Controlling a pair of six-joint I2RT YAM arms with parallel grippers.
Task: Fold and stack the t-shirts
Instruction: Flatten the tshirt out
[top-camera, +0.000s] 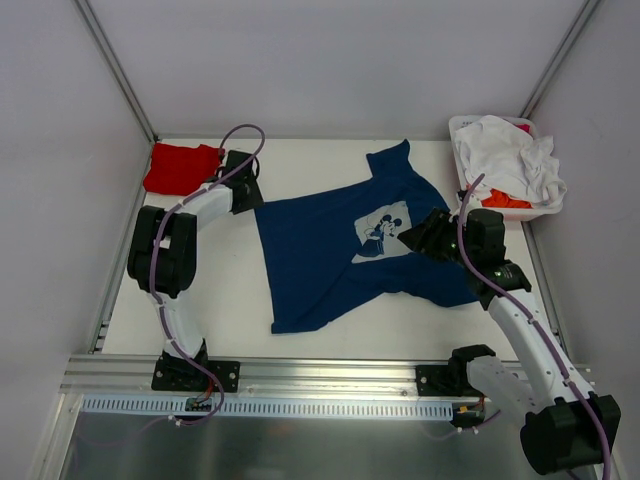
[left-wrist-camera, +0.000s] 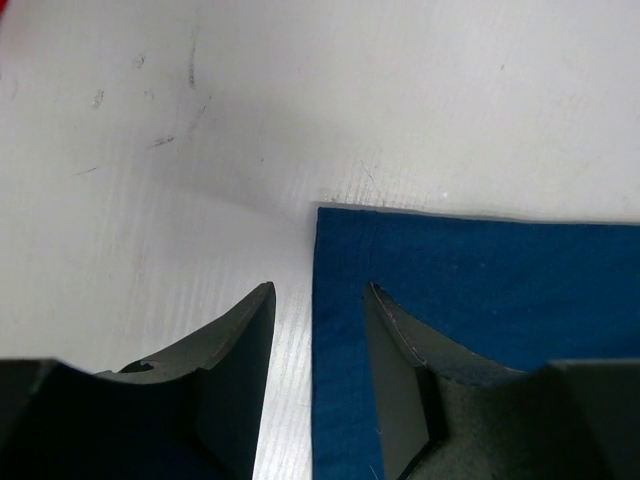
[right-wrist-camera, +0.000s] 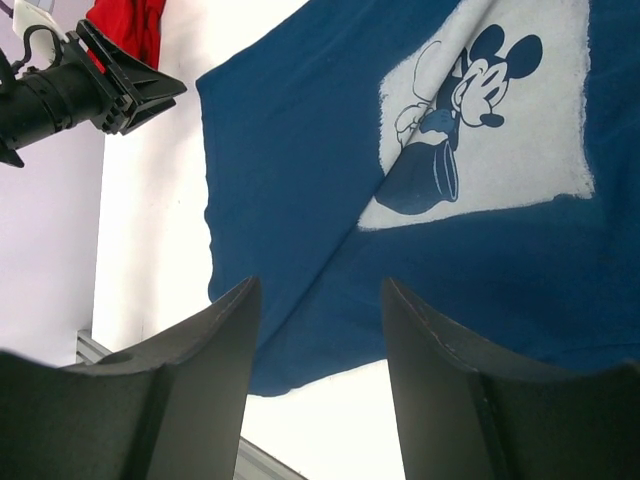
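Note:
I will use my left gripper to pinch the t-shirt's far hem corner (left-wrist-camera: 336, 226) and pull the cloth tight before folding, because a crease runs through the navy blue t-shirt's mouse print.
A navy blue t-shirt (top-camera: 330, 255) with a pale mouse print (top-camera: 383, 232) lies spread across the middle of the table. My left gripper (top-camera: 250, 196) is low at the shirt's far left corner. In the left wrist view it (left-wrist-camera: 320, 288) stands open astride the shirt's edge (left-wrist-camera: 480, 270), one finger over cloth, the other over bare table. My right gripper (top-camera: 410, 240) hovers over the shirt's right part. It (right-wrist-camera: 320, 282) is open with nothing between its fingers, and the shirt (right-wrist-camera: 290, 150) lies beneath. A red t-shirt (top-camera: 180, 167) lies bunched at the far left corner.
A white basket (top-camera: 460, 125) at the back right holds a white t-shirt (top-camera: 510, 155) and an orange one (top-camera: 505, 200). A metal rail (top-camera: 320, 375) runs along the near edge. Pale walls close in the table on three sides.

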